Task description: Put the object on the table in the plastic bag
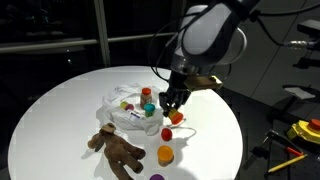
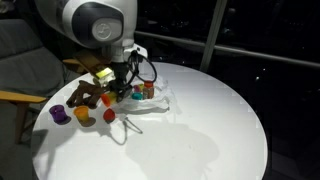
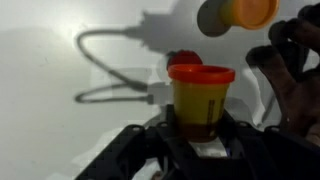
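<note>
Next, my gripper releases the small yellow tub toward the far side of the plastic bag [image 1: 135,98], next to the coloured pieces.
In the wrist view a small yellow cup [image 3: 200,98] with an orange-red rim is held upright above the white table [image 3: 60,120]. My gripper [image 3: 200,128] is shut on its lower half, one dark finger on each side. In an exterior view the gripper [image 1: 172,102] hangs just right of the plastic bag [image 1: 122,106], with the cup [image 1: 177,117] at its fingertips. The wrinkly translucent bag lies open on the table [image 1: 60,110] with several small coloured pieces in it. The bag [image 2: 152,96] and the gripper [image 2: 113,92] also show from the opposite side.
A brown plush bear [image 1: 118,150] lies near the table's front edge, with an orange cup [image 1: 165,155] and a purple piece [image 1: 156,177] beside it. A small red piece [image 1: 168,131] sits just beyond the held cup. A thin looped shadow [image 3: 100,60] lies on the table.
</note>
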`<state>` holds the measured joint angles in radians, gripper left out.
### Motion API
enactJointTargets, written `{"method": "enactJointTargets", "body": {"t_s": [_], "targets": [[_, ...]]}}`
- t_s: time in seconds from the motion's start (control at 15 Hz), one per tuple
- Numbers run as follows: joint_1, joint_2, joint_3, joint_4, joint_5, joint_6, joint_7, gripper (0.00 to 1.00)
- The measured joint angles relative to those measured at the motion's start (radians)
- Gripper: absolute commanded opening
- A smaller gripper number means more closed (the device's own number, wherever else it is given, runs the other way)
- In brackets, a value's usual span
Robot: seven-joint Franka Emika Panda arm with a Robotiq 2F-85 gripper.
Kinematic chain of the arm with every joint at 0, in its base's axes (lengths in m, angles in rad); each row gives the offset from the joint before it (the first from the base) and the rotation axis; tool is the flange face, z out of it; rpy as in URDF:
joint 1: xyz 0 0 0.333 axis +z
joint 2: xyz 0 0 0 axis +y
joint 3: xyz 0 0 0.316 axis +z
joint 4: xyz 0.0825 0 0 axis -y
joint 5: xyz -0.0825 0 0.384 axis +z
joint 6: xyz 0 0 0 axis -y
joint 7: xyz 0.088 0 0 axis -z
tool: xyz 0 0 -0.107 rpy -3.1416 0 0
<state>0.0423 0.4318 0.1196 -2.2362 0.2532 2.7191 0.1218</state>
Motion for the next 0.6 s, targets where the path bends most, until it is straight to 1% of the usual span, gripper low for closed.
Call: {"method": "enactJointTargets", "body": {"t_s": [0.13, 0.27, 0.4, 0.6], "targets": [[0.010, 0.004, 0.001, 0.101, -0.010, -0.003, 0.002, 0.17], [0.022, 0.042, 0.009, 0.208, -0.010, 0.002, 0.002, 0.18], [0.029, 0.116, 0.020, 0.312, -0.010, 0.027, 0.000, 0.18], [0.024, 0.263, 0.036, 0.473, -0.009, 0.076, -0.016, 0.18]]}}
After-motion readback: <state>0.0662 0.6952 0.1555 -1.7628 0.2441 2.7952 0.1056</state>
